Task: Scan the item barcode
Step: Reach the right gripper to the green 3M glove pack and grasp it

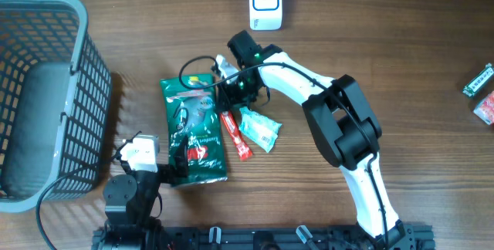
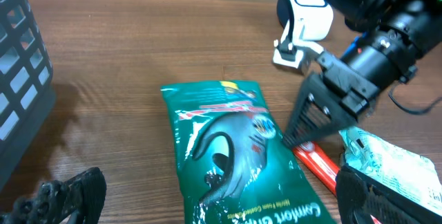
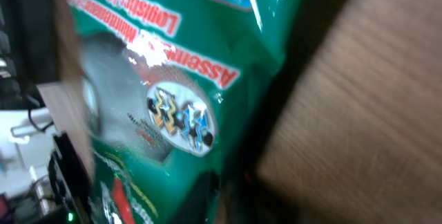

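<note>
I need to open my right gripper's fingers, which sit too shallow at the green bag's side edge, and pinch a fold by the oval badge [image 3: 182, 118] before lifting.
A green glossy bag [image 1: 194, 130] lies flat on the wooden table; it also shows in the left wrist view [image 2: 235, 155] and fills the blurred right wrist view [image 3: 159, 92]. My right gripper [image 1: 229, 89] is down at the bag's upper right edge, shut on that edge [image 2: 304, 131], [image 3: 228, 196]. The white scanner [image 1: 265, 3] stands at the far side of the table [image 2: 304, 23]. My left gripper [image 2: 221, 207] hovers wide open by the bag's near left corner, not touching it [image 1: 171, 174]. A small barcode is visible on the light blue packet.
A red stick packet [image 1: 235, 134] and a light blue packet [image 1: 258, 129] lie just right of the bag. A grey mesh basket [image 1: 38, 96] fills the left side. Two small packets [image 1: 480, 94] lie at the far right edge.
</note>
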Action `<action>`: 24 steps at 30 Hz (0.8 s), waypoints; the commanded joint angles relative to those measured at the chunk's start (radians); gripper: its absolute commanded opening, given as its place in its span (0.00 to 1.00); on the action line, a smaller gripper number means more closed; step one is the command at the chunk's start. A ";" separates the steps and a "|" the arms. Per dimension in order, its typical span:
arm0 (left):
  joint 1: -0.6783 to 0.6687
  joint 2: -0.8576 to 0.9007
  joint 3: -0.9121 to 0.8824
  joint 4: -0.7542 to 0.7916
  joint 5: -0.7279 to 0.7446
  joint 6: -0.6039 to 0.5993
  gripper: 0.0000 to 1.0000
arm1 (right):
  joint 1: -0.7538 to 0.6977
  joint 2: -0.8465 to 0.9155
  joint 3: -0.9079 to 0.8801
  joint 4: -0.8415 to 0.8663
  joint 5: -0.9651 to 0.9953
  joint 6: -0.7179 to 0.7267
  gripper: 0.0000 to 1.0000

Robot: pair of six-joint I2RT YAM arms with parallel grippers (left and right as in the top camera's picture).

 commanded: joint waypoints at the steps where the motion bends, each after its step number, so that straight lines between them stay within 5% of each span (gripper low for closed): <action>1: -0.002 -0.006 0.001 -0.004 0.015 0.016 1.00 | 0.000 0.021 -0.003 -0.005 0.030 -0.076 0.04; 11: -0.002 -0.006 0.001 -0.004 0.015 0.016 1.00 | -0.084 -0.094 0.012 -0.061 0.363 0.027 0.05; 13: -0.002 -0.006 0.001 -0.004 0.015 0.016 1.00 | -0.085 -0.142 0.012 -0.076 0.375 0.014 0.32; 17: -0.002 -0.006 0.001 -0.004 0.015 0.016 1.00 | -0.083 -0.240 0.012 -0.114 0.385 0.022 0.38; 21: -0.002 -0.006 0.001 -0.004 0.015 0.016 1.00 | -0.082 -0.244 0.008 -0.110 0.385 0.110 1.00; 24: -0.002 -0.006 0.001 -0.004 0.015 0.016 1.00 | -0.075 -0.203 -0.003 -0.002 0.385 0.211 1.00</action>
